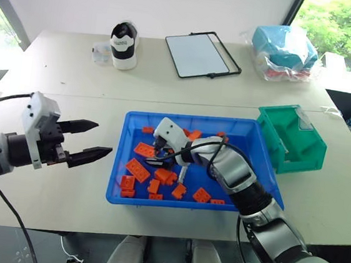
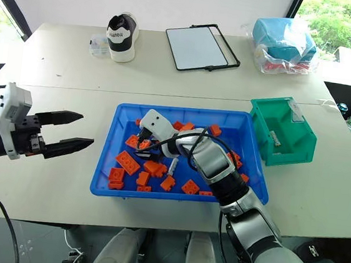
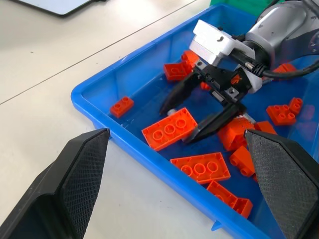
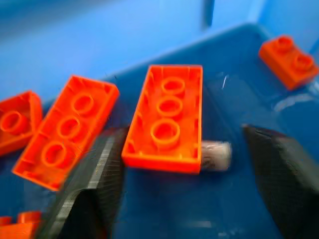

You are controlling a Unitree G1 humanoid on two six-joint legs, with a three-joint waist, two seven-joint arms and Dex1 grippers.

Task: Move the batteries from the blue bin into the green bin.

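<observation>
My right gripper is going to release the battery on the bottom of the green bin, so that it is let go beside the small silvery piece (image 1: 291, 147).
The blue bin (image 1: 250, 134) sits mid-table, strewn with orange bricks. My right gripper (image 1: 159, 157) is down inside its left half, open, with its fingers (image 4: 94, 184) on either side of a long orange brick (image 4: 167, 119). The grey end of a battery (image 4: 217, 155) pokes out from under that brick. Another battery (image 1: 184, 172) lies slanted under my right forearm. The green bin (image 1: 294, 141) stands just right of the blue bin, with a small silvery piece (image 2: 275, 139) inside. My left gripper (image 1: 104, 139) hovers open and empty left of the blue bin, pointing toward it.
Several orange bricks (image 1: 137, 169) crowd the blue bin's floor. At the back of the table are a black-and-white shoe (image 1: 124, 44), a black-framed white board (image 1: 199, 54) and a light-blue bag in clear plastic (image 1: 283, 50). The table's edge runs close in front of the blue bin.
</observation>
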